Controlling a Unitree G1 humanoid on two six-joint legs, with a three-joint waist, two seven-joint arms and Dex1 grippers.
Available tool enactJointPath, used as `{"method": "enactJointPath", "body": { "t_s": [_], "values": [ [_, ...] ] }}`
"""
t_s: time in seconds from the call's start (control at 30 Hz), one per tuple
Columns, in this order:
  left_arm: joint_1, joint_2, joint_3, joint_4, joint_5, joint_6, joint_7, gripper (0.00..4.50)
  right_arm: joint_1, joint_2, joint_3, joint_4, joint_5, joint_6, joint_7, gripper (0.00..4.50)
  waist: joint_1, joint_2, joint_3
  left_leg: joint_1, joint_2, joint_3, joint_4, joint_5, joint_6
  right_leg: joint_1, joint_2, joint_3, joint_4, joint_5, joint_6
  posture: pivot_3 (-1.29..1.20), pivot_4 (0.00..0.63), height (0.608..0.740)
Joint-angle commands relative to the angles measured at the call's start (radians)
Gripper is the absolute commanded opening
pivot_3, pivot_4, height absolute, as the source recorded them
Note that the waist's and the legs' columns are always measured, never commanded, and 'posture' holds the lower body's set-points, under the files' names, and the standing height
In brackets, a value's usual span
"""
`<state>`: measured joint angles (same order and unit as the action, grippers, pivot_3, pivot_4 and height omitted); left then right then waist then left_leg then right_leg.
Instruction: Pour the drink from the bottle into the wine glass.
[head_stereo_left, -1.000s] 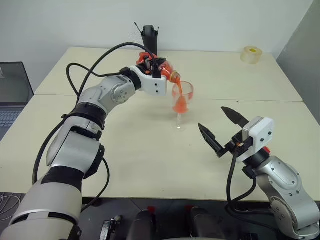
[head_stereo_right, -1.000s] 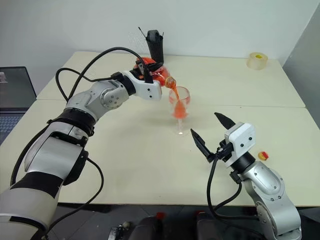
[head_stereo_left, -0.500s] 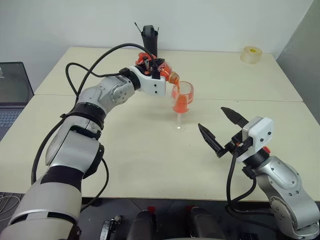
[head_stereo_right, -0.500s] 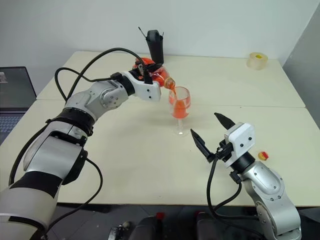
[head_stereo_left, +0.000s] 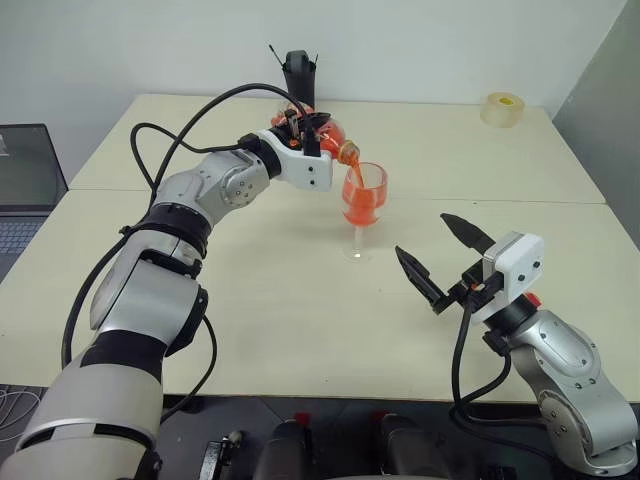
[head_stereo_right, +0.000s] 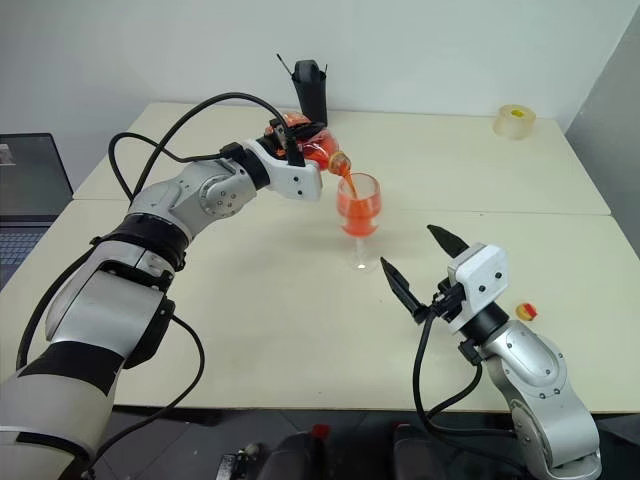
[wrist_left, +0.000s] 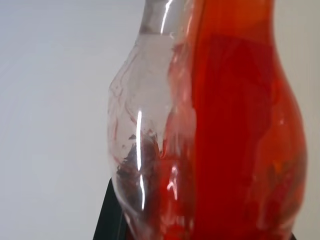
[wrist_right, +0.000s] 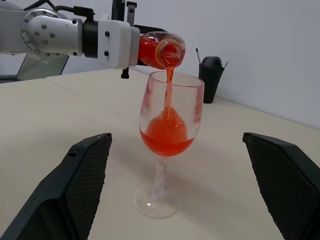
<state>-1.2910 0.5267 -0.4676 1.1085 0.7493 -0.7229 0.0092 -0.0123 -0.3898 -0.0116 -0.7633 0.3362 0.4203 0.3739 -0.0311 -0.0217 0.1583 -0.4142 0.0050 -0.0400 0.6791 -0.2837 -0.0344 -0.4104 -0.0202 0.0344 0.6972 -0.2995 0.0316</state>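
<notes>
Next, my left gripper sets the bottle upright and lets it go on the bare table (head_stereo_left: 235, 246) between my pouring arm and the wine glass.
My left gripper (head_stereo_left: 306, 133) is shut on the bottle (head_stereo_left: 331, 143), a small clear bulbous one held tilted with its open mouth just over the wine glass (head_stereo_left: 364, 193). A thin stream of red drink (wrist_right: 169, 85) runs from the mouth into the bowl, which is roughly half full. The glass stands upright on the table (head_stereo_left: 250, 300) on its thin stem. In the left wrist view the bottle (wrist_left: 150, 150) shows close up, red drink (wrist_left: 240, 130) lying along one side. My right gripper (head_stereo_left: 424, 236) hovers open in front of the glass, apart from it, fingers (wrist_right: 82, 190) spread wide.
A tall black cup (head_stereo_left: 298, 74) stands at the back of the table behind the bottle. A roll of tape (head_stereo_left: 502, 108) lies at the far right corner. A small yellow and red piece (head_stereo_right: 527, 311) sits by my right arm. A laptop (head_stereo_left: 25, 190) is off the left edge.
The red drink has risen in the glass bowl as the stream keeps running. Both arms have stayed where they were.
</notes>
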Motion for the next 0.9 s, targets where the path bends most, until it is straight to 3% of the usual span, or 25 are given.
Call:
{"method": "enactJointPath", "body": {
  "t_s": [0.03,0.63,0.9],
  "values": [
    [-0.050,0.020,0.009,-0.017,-0.004,0.001,0.023,0.95,-0.011,-0.001,-0.004,-0.017,0.008,-0.021,0.009,4.50,0.000,0.000,0.000,0.000,0.000,0.000,0.000,0.000,0.000,0.000,0.000,0.000,0.000,0.000,0.000,0.00,0.150,0.740],
    [-0.029,0.006,0.038,-0.026,-0.071,0.001,-0.024,0.95,-0.039,-0.011,-0.015,-0.016,0.045,0.019,0.021,4.50,0.000,0.000,0.000,0.000,0.000,0.000,0.000,0.000,0.000,0.000,0.000,0.000,0.000,0.000,0.000,0.00,0.150,0.740],
    [0.026,-0.097,0.240,-0.023,-0.418,0.106,-0.334,0.95,-0.078,-0.002,-0.018,-0.006,0.062,0.032,0.011,4.50,-0.002,0.000,0.000,0.000,0.000,0.000,0.001,0.000,0.000,0.000,0.000,0.000,0.000,0.000,0.000,0.00,0.150,0.740]
  ]
}}
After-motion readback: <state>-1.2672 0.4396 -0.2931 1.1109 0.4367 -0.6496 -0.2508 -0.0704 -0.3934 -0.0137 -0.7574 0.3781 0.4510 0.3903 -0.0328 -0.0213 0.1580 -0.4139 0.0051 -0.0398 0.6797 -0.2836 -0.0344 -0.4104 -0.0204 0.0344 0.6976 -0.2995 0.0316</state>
